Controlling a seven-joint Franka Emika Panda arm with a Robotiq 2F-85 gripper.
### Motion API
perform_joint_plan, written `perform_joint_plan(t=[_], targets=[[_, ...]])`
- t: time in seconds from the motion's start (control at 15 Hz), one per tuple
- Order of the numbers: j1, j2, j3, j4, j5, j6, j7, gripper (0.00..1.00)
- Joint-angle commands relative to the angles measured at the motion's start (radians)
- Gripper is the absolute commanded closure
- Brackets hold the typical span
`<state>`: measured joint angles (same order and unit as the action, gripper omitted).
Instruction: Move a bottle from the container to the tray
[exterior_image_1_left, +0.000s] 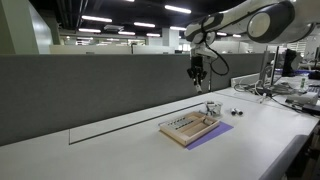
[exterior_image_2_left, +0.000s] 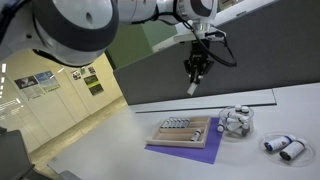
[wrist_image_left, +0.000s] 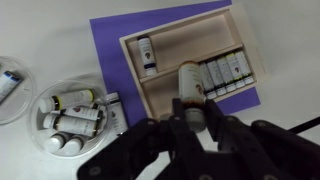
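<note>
The robot's gripper needs to release the small white bottle in the empty end of the lone bottle's compartment (exterior_image_1_left: 188, 131) (wrist_image_left: 211, 36) in the tray. The small white bottle is still high above the table and farther out than that spot.
My gripper (exterior_image_1_left: 198, 76) hangs high above the table in both exterior views (exterior_image_2_left: 193, 88). In the wrist view it (wrist_image_left: 190, 118) is shut on a small white bottle with a white cap (wrist_image_left: 189, 82), held nearer the front than the empty end of the lone bottle's compartment in the tray. The tan tray (wrist_image_left: 130, 62) lies on a purple mat (wrist_image_left: 108, 38). It holds one lone bottle (wrist_image_left: 146, 55) and a row of several bottles (wrist_image_left: 225, 72). The small shiny container (wrist_image_left: 33, 125) beside the tray holds several bottles. The tray (exterior_image_1_left: 188, 129) (exterior_image_2_left: 186, 131) and the container (exterior_image_1_left: 213, 108) (exterior_image_2_left: 236, 122) also show in both exterior views.
A second small clear dish (exterior_image_2_left: 280, 148) with bottles stands farther from the tray; its edge shows in the wrist view (wrist_image_left: 6, 88). A grey partition wall (exterior_image_1_left: 90, 90) runs along the table's back. Equipment and cables (exterior_image_1_left: 285, 90) sit at the table's far end.
</note>
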<state>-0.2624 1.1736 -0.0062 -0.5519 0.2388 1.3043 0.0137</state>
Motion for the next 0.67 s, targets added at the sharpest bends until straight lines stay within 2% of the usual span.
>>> perform_joint_plan(t=[0.0, 0.33, 0.6], targets=[[0.074, 0.047, 0.005, 0.013, -0.030, -0.029, -0.034, 0.95], [0.189, 0.114, -0.002, 0.011, -0.070, -0.032, -0.088, 0.95], [0.255, 0.147, -0.005, 0.005, -0.103, -0.047, -0.126, 0.95]])
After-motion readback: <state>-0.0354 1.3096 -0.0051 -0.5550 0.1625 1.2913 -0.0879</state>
